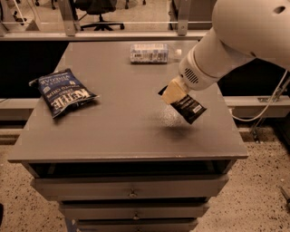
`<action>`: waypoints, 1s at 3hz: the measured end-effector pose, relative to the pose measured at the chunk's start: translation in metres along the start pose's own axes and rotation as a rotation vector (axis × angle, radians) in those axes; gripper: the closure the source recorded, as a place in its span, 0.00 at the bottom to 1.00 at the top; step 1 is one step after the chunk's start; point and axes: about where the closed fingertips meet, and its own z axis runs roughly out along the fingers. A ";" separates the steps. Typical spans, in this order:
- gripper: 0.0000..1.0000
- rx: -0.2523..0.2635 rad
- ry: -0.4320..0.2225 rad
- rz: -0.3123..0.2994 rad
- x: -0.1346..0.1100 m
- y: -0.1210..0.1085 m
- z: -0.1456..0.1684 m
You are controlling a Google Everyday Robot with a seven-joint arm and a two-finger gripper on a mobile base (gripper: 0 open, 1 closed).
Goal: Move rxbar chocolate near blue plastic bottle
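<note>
The robot's gripper will release the rxbar chocolate on the table [174, 70] in front of the cap of the blue plastic bottle.
My gripper [171, 93] is shut on the rxbar chocolate [187, 108], a flat black-brown wrapper with a small white label. The bar hangs tilted above the right part of the grey table [122, 136], with its shadow on the top below it. The blue plastic bottle [152, 53] lies on its side at the far middle of the table, cap pointing right, well beyond the bar. My white arm reaches in from the upper right.
A dark-blue chip bag [63, 92] lies on the left part of the table. Drawers sit below the table's front edge. A rail and an office chair [97, 11] stand behind the table. A cable hangs at the right.
</note>
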 end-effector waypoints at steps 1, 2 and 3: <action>1.00 0.016 -0.027 0.010 -0.003 -0.003 -0.001; 1.00 0.046 -0.103 -0.013 -0.035 -0.020 0.009; 1.00 0.064 -0.189 -0.035 -0.086 -0.053 0.033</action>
